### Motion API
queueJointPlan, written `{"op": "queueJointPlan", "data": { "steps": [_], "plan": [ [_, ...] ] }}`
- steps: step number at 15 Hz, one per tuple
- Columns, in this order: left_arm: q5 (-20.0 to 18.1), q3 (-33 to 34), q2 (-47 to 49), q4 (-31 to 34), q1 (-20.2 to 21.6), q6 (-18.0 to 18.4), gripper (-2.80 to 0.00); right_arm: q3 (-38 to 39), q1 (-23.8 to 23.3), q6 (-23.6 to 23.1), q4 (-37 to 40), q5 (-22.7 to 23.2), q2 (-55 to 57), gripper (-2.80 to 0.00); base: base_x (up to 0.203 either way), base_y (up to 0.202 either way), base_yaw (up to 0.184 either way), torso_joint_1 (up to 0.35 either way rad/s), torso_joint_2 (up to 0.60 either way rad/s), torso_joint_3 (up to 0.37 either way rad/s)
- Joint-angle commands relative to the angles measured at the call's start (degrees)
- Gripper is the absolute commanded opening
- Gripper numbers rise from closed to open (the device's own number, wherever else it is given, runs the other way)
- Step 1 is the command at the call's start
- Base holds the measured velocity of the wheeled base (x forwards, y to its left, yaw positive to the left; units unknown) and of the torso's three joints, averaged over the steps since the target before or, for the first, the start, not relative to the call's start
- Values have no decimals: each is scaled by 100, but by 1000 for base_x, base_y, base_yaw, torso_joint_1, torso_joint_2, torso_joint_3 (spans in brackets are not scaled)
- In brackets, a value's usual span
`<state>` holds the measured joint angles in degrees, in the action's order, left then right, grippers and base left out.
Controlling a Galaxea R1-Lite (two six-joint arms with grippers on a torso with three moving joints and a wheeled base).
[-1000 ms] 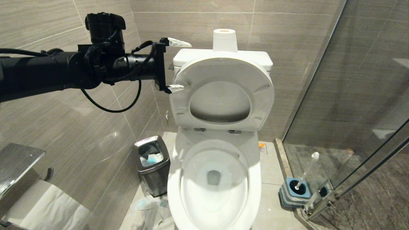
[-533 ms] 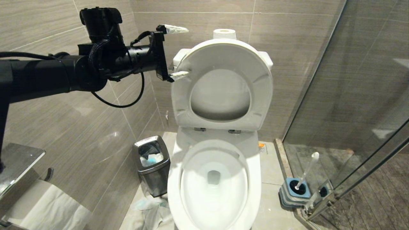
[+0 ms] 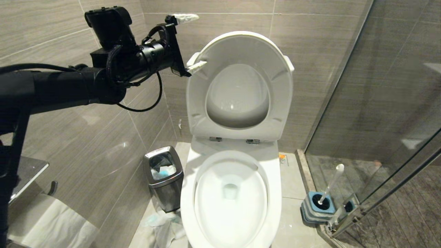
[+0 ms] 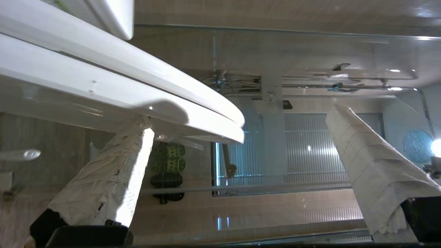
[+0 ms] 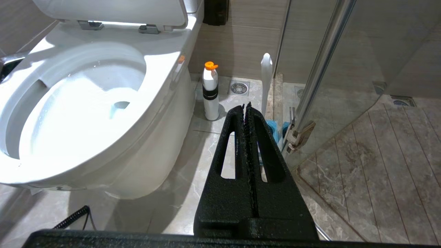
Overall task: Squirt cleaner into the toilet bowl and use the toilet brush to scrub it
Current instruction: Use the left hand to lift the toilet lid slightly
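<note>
Next, my left gripper closes against the raised seat's bottom side (image 3: 198, 87), along the seat's edge above the steel bin, just below its upper bumper.
The white toilet bowl (image 3: 275, 193) lies open below me, with pale water at its bottom. Its seat and lid (image 3: 241, 86) stand upright against the tank. My left gripper (image 3: 188, 42) is open at the seat's upper left edge, its lower taped finger (image 4: 113, 172) touching the rim. The toilet brush (image 3: 330, 184) stands in its blue-topped holder (image 3: 318, 206) on the floor to the right, by the glass. My right gripper (image 5: 245, 105) is shut and empty, low beside the bowl (image 5: 69, 113). A white orange-capped bottle (image 5: 210, 91) stands by the toilet's base; whether it holds the cleaner I cannot tell.
A small steel bin (image 3: 163, 175) stands left of the toilet, with crumpled paper (image 3: 162, 224) on the floor by it. A glass shower partition (image 3: 379, 103) closes the right side. A paper holder (image 3: 24, 172) juts from the left wall.
The seat and lid have swung up from a forward tilt to upright, now hiding the paper roll on the tank. My left gripper has risen with them, still open.
</note>
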<state>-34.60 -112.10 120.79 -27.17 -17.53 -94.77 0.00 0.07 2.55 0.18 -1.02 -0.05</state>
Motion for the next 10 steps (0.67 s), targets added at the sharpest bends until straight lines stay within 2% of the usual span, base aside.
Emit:
{"op": "queueJointPlan", "data": {
  "steps": [1,10],
  "plan": [
    [35,4,208,-390,-48,-116,0,9,1,0,-1,-3,5,-280,0,0,0,0,0,0],
    [304,6,828,-1741,-174,-48,0,9,1,0,-1,-3,5,-280,0,0,0,0,0,0]
  ]
}}
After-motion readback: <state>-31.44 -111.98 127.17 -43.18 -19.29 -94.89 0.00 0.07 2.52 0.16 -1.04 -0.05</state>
